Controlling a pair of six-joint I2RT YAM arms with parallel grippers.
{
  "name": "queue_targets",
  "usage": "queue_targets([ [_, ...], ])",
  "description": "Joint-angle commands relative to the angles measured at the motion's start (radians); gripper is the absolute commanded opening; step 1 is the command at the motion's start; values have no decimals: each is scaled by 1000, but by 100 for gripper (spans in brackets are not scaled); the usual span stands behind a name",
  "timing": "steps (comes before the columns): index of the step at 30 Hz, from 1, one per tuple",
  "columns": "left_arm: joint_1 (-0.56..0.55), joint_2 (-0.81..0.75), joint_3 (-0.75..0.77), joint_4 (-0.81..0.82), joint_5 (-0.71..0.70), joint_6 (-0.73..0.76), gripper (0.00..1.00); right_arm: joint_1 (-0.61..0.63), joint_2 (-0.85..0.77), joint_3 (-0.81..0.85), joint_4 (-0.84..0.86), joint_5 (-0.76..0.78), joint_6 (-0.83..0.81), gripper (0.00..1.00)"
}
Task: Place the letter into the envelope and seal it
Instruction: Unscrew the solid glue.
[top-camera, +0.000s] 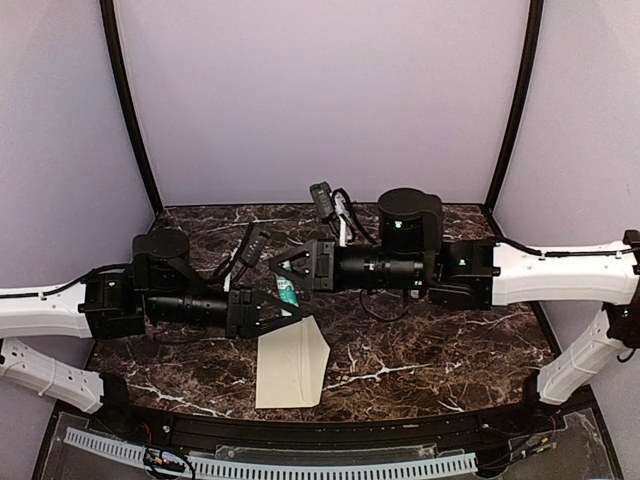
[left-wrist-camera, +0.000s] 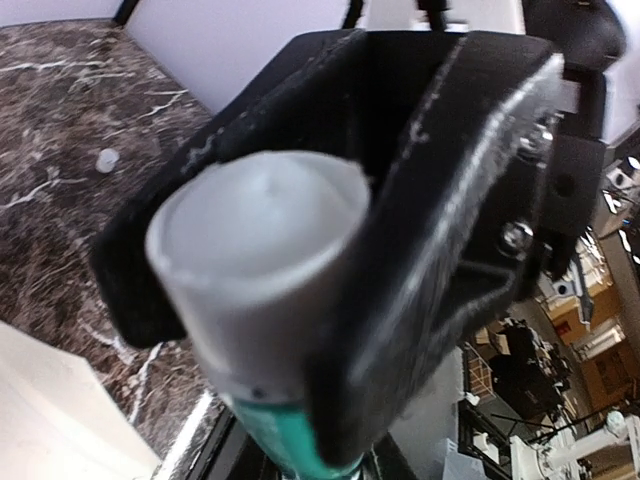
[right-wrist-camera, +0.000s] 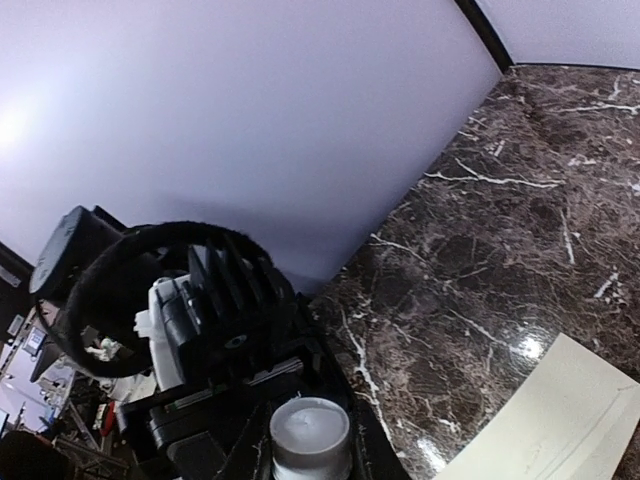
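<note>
The glue stick slants from my left gripper into my right gripper. Next, my right gripper opens and takes the green body again with the stick upright.
A cream envelope (top-camera: 290, 365) lies flat near the table's front edge, its pointed flap (top-camera: 318, 350) open to the right. It also shows as a pale corner in the wrist views: envelope (left-wrist-camera: 50, 420), envelope (right-wrist-camera: 560, 420). The letter is out of view. Above the envelope's top edge both arms meet on a green glue stick (top-camera: 287, 292) with a white cap (left-wrist-camera: 260, 235). My left gripper (top-camera: 268, 315) (left-wrist-camera: 300, 455) is shut on the green body. My right gripper (top-camera: 292, 272) (right-wrist-camera: 310, 450) is shut around the cap end (right-wrist-camera: 310, 432).
A dark marble table (top-camera: 420, 340) is bounded by lilac walls at the back and sides. A small spot of light shines on the marble. A black rim and cable channel (top-camera: 300, 465) run along the front edge.
</note>
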Motion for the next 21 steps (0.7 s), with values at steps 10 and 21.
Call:
queue_targets([
  [10,6,167,123,-347,-437,-25,0,97,379,468,-702,363,125,0],
  [21,7,148,94,-306,-399,-44,0,112,284,393,-606,403,122,10],
])
